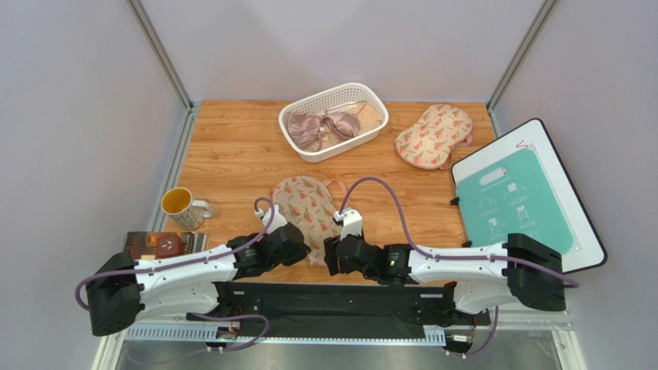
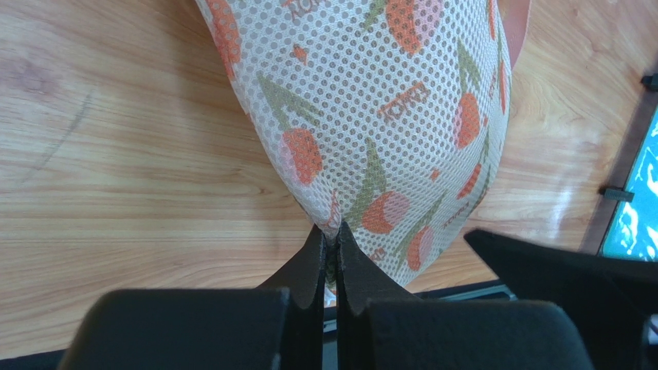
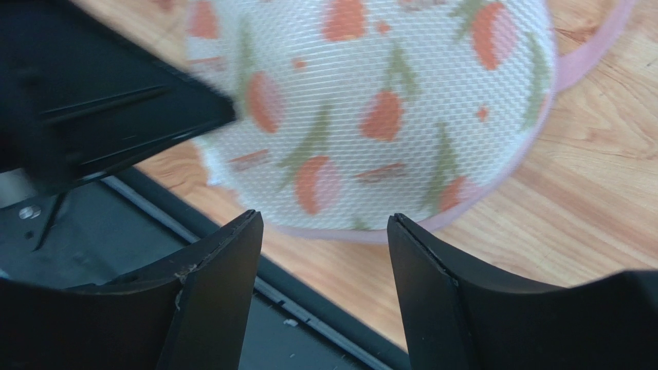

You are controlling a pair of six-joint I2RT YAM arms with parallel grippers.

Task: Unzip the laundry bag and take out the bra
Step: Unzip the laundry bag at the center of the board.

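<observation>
My left gripper should open and take the mesh closer to the laundry bag's pink rim (image 1: pixel 323 220), because it is pinching the bag's near edge, far from that rim.
The laundry bag (image 1: pixel 307 206) lies flat on the wooden table in front of the two arms, a beige mesh pouch with red flowers, green leaves and pink edging. My left gripper (image 2: pixel 330 231) is shut on the bag's (image 2: pixel 371 116) near edge, with a fold of mesh pinched between the fingertips. My right gripper (image 3: pixel 324 220) stands open just short of the bag's (image 3: pixel 371 108) pink rim, nothing between its fingers. In the top view both grippers meet at the bag's near end, left (image 1: pixel 303 248) and right (image 1: pixel 330 256). The bra is in the basket.
A white basket (image 1: pixel 334 119) at the back holds a mauve satin bra and a pale one. A second bag of the same print (image 1: pixel 434 135) lies at the back right. A teal board (image 1: pixel 519 202) is on the right, a mug (image 1: pixel 179 204) and a book (image 1: pixel 164 243) on the left.
</observation>
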